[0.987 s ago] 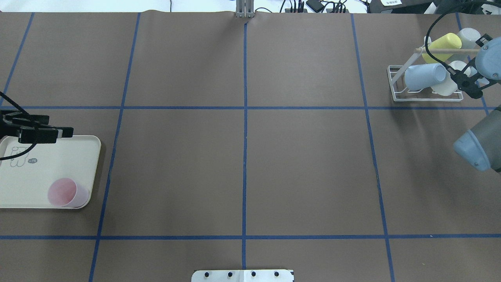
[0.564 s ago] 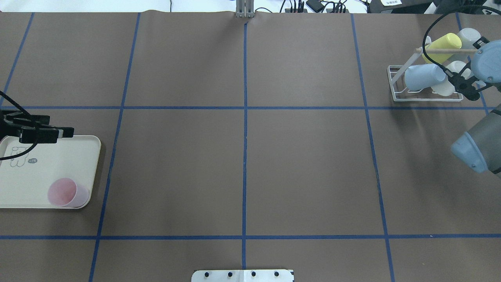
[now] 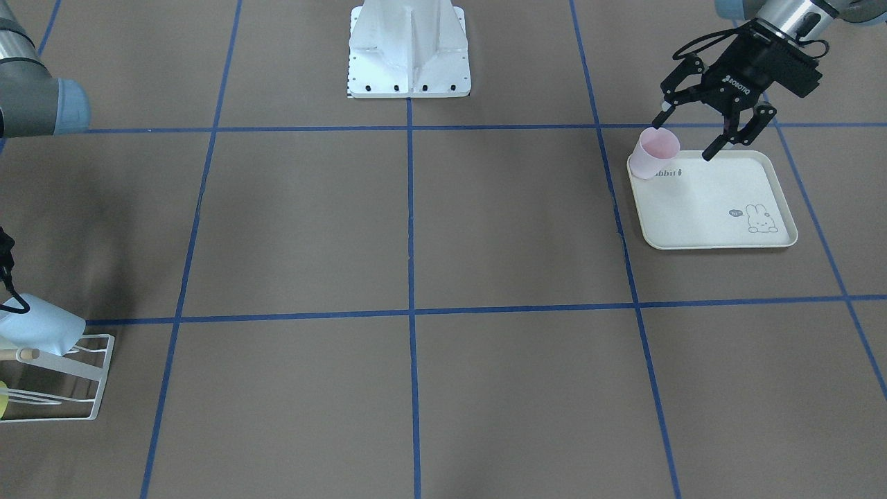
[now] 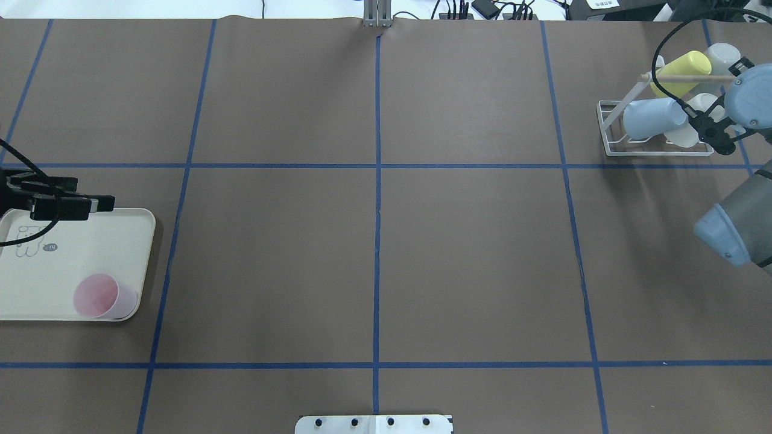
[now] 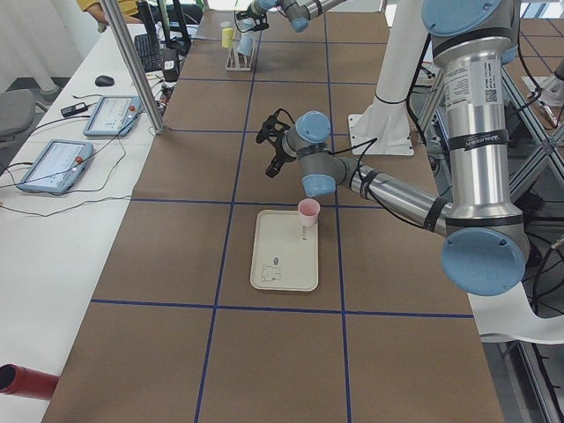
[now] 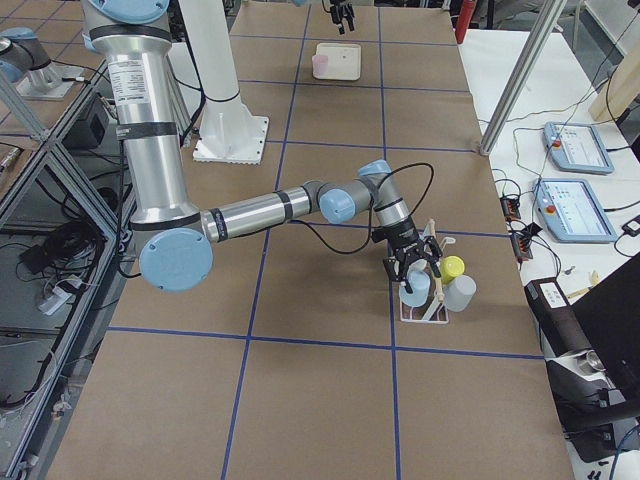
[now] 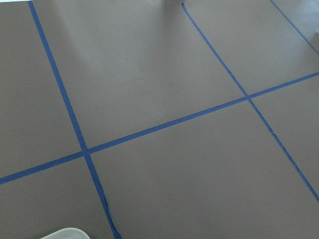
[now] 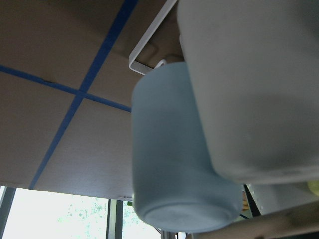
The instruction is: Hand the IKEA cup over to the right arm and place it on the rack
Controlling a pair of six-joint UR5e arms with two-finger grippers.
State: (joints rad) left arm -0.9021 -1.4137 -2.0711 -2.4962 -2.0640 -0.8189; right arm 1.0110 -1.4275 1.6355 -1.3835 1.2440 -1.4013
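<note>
The pink IKEA cup has a rim [image 3: 678, 150]. My left gripper will close on it at the side facing the middle of the cream tray.
A pink IKEA cup [image 4: 102, 296] stands upright in the near right corner of a cream tray [image 4: 90, 241]. My left gripper [image 3: 684, 133] hangs open above that tray, beside and higher than the cup [image 3: 655, 154], with nothing between its fingers. At the far right, the right arm [image 4: 733, 232] reaches to the white wire rack [image 4: 657, 154]. Its gripper [image 4: 711, 129] hovers at the rack's right end and looks open, holding nothing. A pale blue cup [image 4: 651, 117] on the rack fills the right wrist view [image 8: 174, 164].
The rack also carries a yellow cup [image 4: 684, 69], a white cup [image 4: 684, 137] and a grey cup [image 4: 721, 57] around its wooden dowel [image 4: 693, 78]. The robot's white base [image 3: 409, 52] stands mid-table. Blue tape lines cross the brown table [image 4: 374, 253].
My right gripper and wrist have shifted a little to the left over the rack's right end. The left gripper, the pink cup and the tray have not moved.
</note>
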